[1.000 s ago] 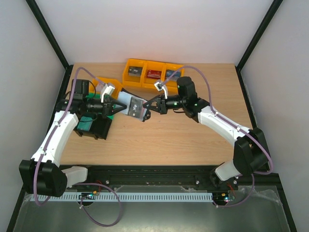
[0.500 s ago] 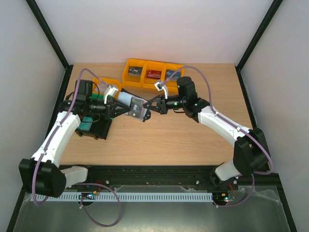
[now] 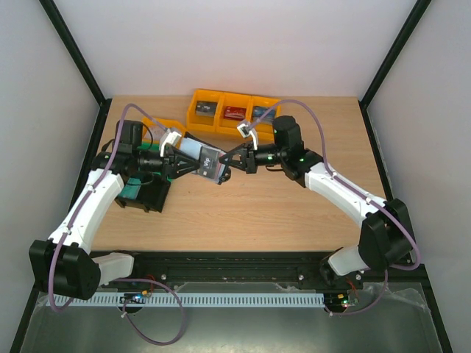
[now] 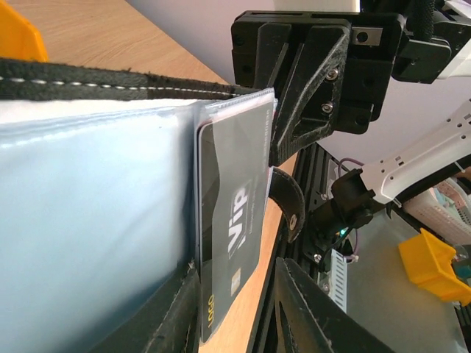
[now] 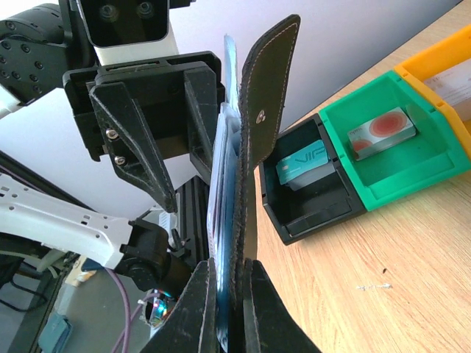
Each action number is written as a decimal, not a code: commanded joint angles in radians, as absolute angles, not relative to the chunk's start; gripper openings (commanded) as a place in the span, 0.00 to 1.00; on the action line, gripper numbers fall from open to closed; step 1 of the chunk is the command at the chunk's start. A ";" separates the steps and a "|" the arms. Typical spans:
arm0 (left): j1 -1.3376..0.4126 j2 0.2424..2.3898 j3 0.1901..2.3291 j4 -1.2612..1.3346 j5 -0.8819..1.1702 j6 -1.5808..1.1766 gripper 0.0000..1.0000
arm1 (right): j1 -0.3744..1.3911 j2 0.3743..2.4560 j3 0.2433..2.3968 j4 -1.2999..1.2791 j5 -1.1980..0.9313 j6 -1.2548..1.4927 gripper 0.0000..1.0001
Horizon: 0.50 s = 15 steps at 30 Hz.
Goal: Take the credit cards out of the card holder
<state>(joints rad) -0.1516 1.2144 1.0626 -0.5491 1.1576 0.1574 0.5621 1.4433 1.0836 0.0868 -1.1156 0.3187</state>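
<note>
My left gripper should open wider and pinch the VIP card's exposed edge [image 4: 207, 290] before pulling, because only a narrow part of the card sticks out of its clear pocket.
The black card holder [image 3: 199, 160] hangs open in the air between both grippers, above the table. My right gripper [image 5: 229, 265] is shut on its lower edge; the snap tab flap [image 5: 265, 110] stands up above the fingers. In the left wrist view the holder's pale blue clear pockets [image 4: 88, 220] fill the left side. A dark grey credit card [image 4: 232, 220] marked "VIP" sticks partly out of a pocket. My left gripper [image 4: 239, 268] is open, with its jaws on either side of that card's free edge. A teal card [image 5: 302, 165] lies in a black bin.
A row of yellow bins [image 3: 229, 112] holding cards stands at the back, with another yellow bin [image 3: 163, 126] further left. A black bin [image 3: 152, 195] and a green bin [image 3: 131, 191] sit under the left arm. The green bin [image 5: 412, 158] holds a grey-red card.
My left gripper has moved right and closed in on the holder, so its jaws now straddle the dark card. My right gripper has kept its hold and barely moved.
</note>
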 commanded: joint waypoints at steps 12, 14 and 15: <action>-0.152 1.209 1.065 -0.512 1.160 0.129 0.36 | 0.557 1.404 1.087 0.126 -1.148 0.325 0.02; -0.152 1.210 1.069 -0.512 1.159 0.129 0.39 | 0.557 1.406 1.087 0.128 -1.151 0.325 0.01; -0.152 1.210 1.070 -0.512 1.157 0.129 0.40 | 0.557 1.408 1.088 0.130 -1.153 0.326 0.01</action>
<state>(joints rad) -0.1520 1.2144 1.0626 -0.5282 1.1515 0.1314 0.5621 1.4399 1.0836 0.0868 -1.1213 0.3218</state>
